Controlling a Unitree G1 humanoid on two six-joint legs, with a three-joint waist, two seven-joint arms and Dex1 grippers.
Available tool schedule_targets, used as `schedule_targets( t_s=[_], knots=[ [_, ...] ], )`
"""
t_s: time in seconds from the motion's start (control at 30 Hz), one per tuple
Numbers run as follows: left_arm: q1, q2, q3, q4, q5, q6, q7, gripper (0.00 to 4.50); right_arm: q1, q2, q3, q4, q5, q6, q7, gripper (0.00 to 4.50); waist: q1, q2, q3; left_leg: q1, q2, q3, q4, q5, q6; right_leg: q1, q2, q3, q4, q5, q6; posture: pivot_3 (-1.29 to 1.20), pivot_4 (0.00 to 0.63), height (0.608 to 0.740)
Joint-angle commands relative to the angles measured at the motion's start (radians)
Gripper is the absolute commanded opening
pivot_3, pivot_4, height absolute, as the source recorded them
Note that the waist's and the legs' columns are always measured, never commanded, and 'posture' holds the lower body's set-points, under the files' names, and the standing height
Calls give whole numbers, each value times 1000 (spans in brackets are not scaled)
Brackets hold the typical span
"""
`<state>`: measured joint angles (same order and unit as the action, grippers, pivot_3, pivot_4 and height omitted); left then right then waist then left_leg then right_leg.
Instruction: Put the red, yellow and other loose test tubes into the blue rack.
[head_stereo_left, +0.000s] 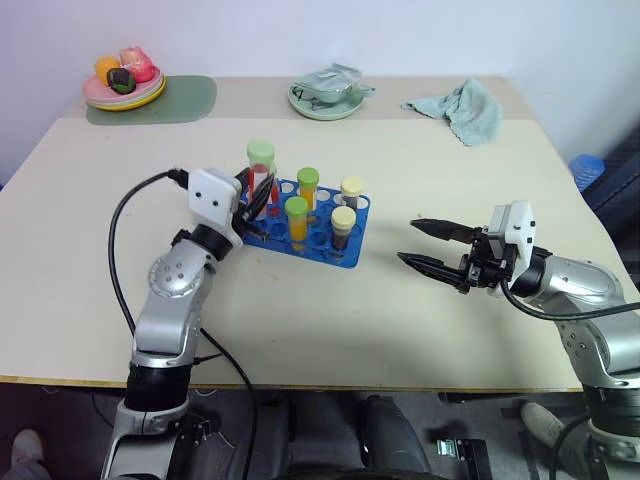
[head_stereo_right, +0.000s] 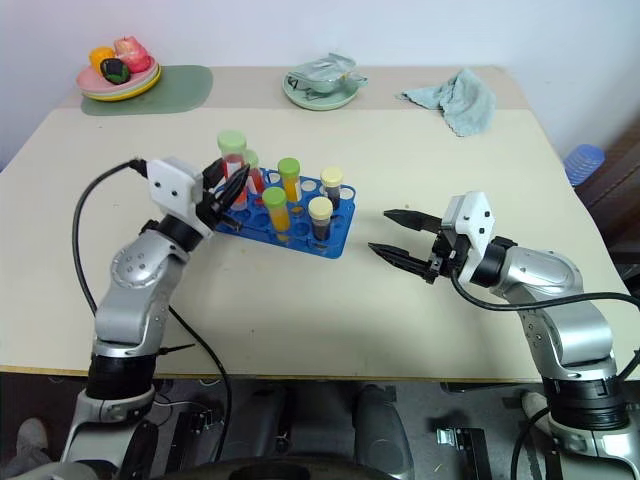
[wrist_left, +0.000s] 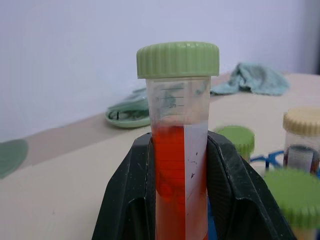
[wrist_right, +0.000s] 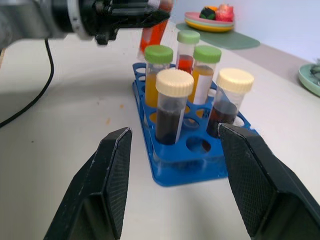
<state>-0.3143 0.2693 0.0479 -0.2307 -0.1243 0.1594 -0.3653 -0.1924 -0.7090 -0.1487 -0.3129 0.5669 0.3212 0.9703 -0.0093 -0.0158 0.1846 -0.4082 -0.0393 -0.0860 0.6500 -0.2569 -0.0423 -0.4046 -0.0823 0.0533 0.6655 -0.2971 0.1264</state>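
Observation:
I need to release the red test tube from my left gripper in the blue rack's front hole (head_stereo_left: 258, 229) beside the nearer yellow tube.
A red test tube (head_stereo_left: 262, 178) with a green cap hangs tilted over the left end of the blue rack (head_stereo_left: 335, 252), and my left gripper (head_stereo_left: 254, 203) is shut on it. Up close, the tube (wrist_left: 177, 150) sits between the two black fingers (wrist_left: 125, 200). Several tubes stand in the rack: yellow ones with green caps (head_stereo_left: 297, 216), dark ones with cream caps (head_stereo_left: 343, 226), and a red one (wrist_right: 186, 52). My right gripper (head_stereo_left: 407, 241) is open and empty, low over the table to the right of the rack and pointing at it, its fingers (wrist_right: 107, 185) wide apart.
A plate of toy fruit (head_stereo_left: 125, 88) sits on a green mat (head_stereo_left: 185, 100) at the back left. A green dish (head_stereo_left: 328, 98) is at the back centre and a teal cloth (head_stereo_left: 465, 108) at the back right. A black cable (head_stereo_left: 118, 250) loops beside my left arm.

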Motion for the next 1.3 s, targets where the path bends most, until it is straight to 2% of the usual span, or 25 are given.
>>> schedule_targets(
  t_s=[0.03, 0.33, 0.9, 1.13, 1.2, 1.23, 1.3],
  knots=[
    [6, -10, -3, 5, 19, -104, 15, 757, -5, -17, -34, -42, 21, 1, 2, 2804, -1, 0, 0, 0, 0, 0, 0, 0, 0, 0, 0, 0, 0, 0, 0, 0, 150, 740],
    [26, -36, 3, 165, 32, -265, 26, 757, -2, -25, -37, -41, 22, 2, 1, 2804, -1, 0, 0, 0, 0, 0, 0, 0, 0, 0, 0, 0, 0, 0, 0, 0, 150, 740],
    [-1, -76, -31, 398, 23, -437, 0, 757, 35, -36, -72, -68, 25, 12, -7, 2804, 0, 1, -1, 1, 0, 0, 0, 0, 0, 1, 0, -1, 0, 0, 0, 0, 150, 740],
    [20, -80, -13, 404, -10, -450, -20, 757, 42, -38, -83, -80, 28, 21, -11, 2804, 1, 1, -1, 1, 0, 0, 0, 0, 0, 2, 0, -1, 0, 0, 0, 0, 150, 740],
    [24, -79, -12, 397, -27, -453, -36, 1797, 42, -36, -81, -82, 29, 23, -12, 2804, 0, 1, -1, 1, 0, 0, 0, 0, 0, 2, 0, -1, 0, 0, 0, 0, 150, 740],
    [25, -79, -12, 393, -27, -455, -36, 2048, 40, -35, -80, -82, 29, 24, -13, 2804, 0, 1, -1, 1, 0, 0, 0, 0, 0, 2, 0, -1, 0, 0, 0, 0, 150, 740],
    [25, -81, -11, 381, -7, -464, -14, 3097, 36, -34, -77, -79, 28, 25, -13, 2804, -1, 1, -1, 1, 0, 0, 0, 0, 0, 2, 0, -1, 0, 0, 0, 0, 150, 740]
  ],
)
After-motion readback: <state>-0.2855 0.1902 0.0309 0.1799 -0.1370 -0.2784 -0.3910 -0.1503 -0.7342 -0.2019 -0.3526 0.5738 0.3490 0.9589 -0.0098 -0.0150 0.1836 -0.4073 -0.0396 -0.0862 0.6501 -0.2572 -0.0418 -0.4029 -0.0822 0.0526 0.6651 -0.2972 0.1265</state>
